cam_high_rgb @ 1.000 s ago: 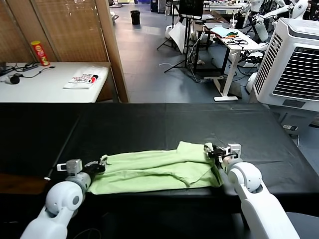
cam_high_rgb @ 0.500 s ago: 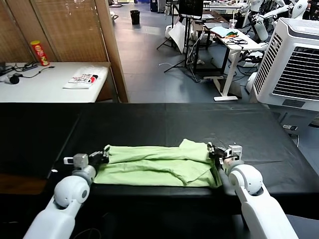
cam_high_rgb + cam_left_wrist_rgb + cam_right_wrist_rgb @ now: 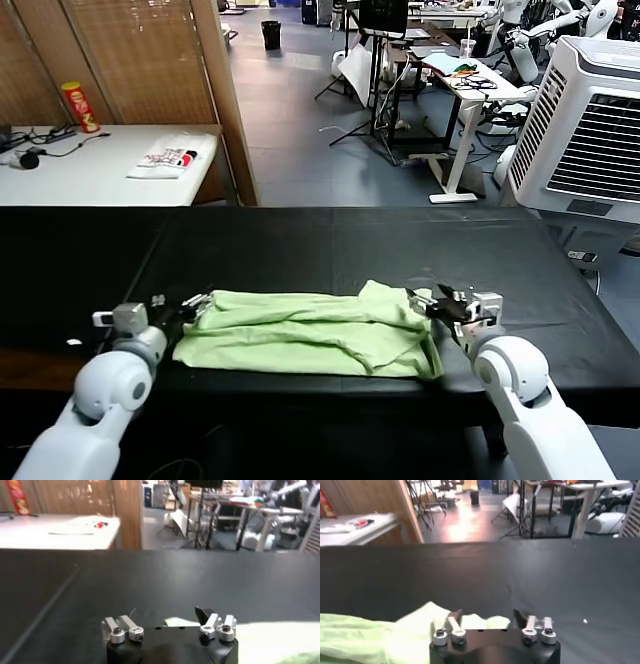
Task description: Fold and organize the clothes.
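The folded lime-green shirt has a short end [image 3: 190, 333] nearest my left gripper. Next, my left gripper closes on the middle of that end, between the shirt's corners.
The pale lime-green shirt [image 3: 310, 330] lies folded into a long flat strip across the near part of the black table [image 3: 350, 245]. My left gripper [image 3: 198, 300] is open at the shirt's left end, holding nothing; in the left wrist view [image 3: 167, 616] a bit of the fabric [image 3: 176, 622] shows between its spread fingers. My right gripper [image 3: 425, 298] is open at the shirt's right end, over a raised fold; in the right wrist view [image 3: 486, 615] the shirt [image 3: 370, 630] lies under and beside it. Collar, buttons and patch are hidden.
The table's front edge runs just below the shirt. A white side table [image 3: 100, 175] at the back left holds a red can [image 3: 80, 105] and a folded cloth [image 3: 170, 158]. A white air cooler [image 3: 590, 120] stands at the right.
Both grippers drew the shirt away from the front edge, then let go. The left gripper has backed off to the left, and the right gripper has shifted slightly right.
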